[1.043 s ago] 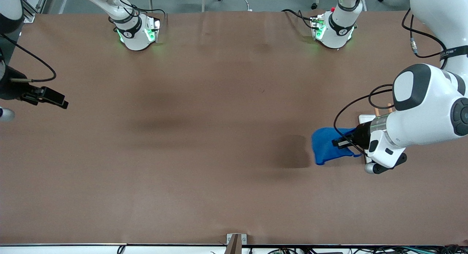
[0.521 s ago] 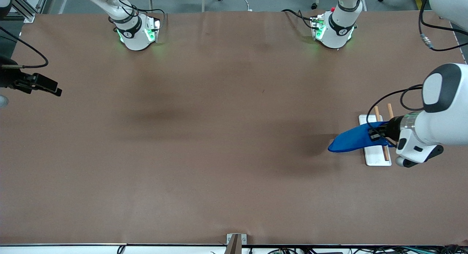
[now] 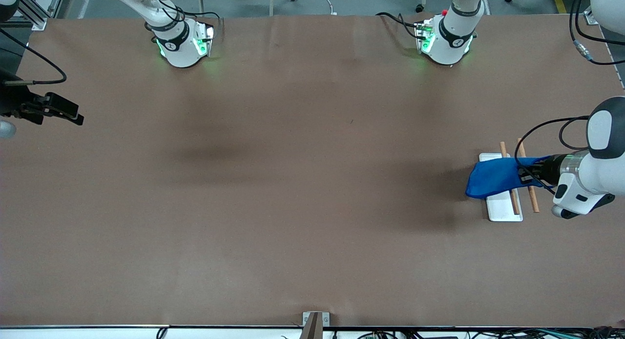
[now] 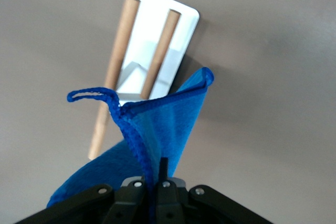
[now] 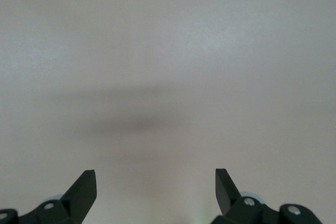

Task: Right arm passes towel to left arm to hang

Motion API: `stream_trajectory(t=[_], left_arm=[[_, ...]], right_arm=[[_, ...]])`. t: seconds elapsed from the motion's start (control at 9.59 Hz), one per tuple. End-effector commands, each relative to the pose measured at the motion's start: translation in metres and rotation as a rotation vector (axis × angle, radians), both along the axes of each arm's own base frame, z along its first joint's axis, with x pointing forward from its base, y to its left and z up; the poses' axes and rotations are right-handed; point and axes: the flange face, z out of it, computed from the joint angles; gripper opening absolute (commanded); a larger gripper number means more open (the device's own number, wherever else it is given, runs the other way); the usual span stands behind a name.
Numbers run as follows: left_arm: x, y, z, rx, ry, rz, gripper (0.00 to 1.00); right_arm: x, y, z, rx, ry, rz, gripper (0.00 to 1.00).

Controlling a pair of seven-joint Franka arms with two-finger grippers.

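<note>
My left gripper is going to release the blue towel draped over the middle of the rack's two wooden rods (image 4: 130,77). The towel is now held over the rack.
My left gripper (image 3: 523,176) is shut on the bright blue towel (image 3: 490,179) by one hemmed edge and holds it over the rack (image 3: 503,208) at the left arm's end of the table. The towel hangs from the jaws across the rack's two wooden rods (image 3: 532,198); I cannot tell whether it touches them. In the left wrist view the towel (image 4: 157,129) fills the space in front of my left gripper (image 4: 152,174), with a thread loop (image 4: 86,94) at one corner and the rods (image 4: 163,45) below. My right gripper (image 3: 73,116) is open and empty at the right arm's end, waiting (image 5: 155,182).
The rack has a white base plate (image 4: 157,14) with two parallel wooden rods on a support. The brown table (image 3: 293,182) spreads between the two arms. A small metal bracket (image 3: 315,319) sits at the table edge nearest the front camera.
My left gripper has carried the towel toward the left arm's end of the table, until it is over the rack. My right gripper has shifted slightly toward the bases' side and stays open.
</note>
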Motion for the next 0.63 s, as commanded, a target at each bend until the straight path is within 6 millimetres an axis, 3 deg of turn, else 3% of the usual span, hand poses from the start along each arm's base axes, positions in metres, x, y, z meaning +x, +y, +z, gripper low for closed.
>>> stream_trajectory(t=[0.0,0.52], left_arm=[[-0.003,0.03,-0.017,-0.003,0.005,-0.052,0.0],[-0.008,0.098,-0.022,-0.025,-0.017,-0.116,0.0]], right_arm=[[-0.003,-0.003,-0.001,-0.016,-0.019,0.014,1.0],[0.001,-0.004,-0.004,-0.016,-0.025,0.012,1.0]])
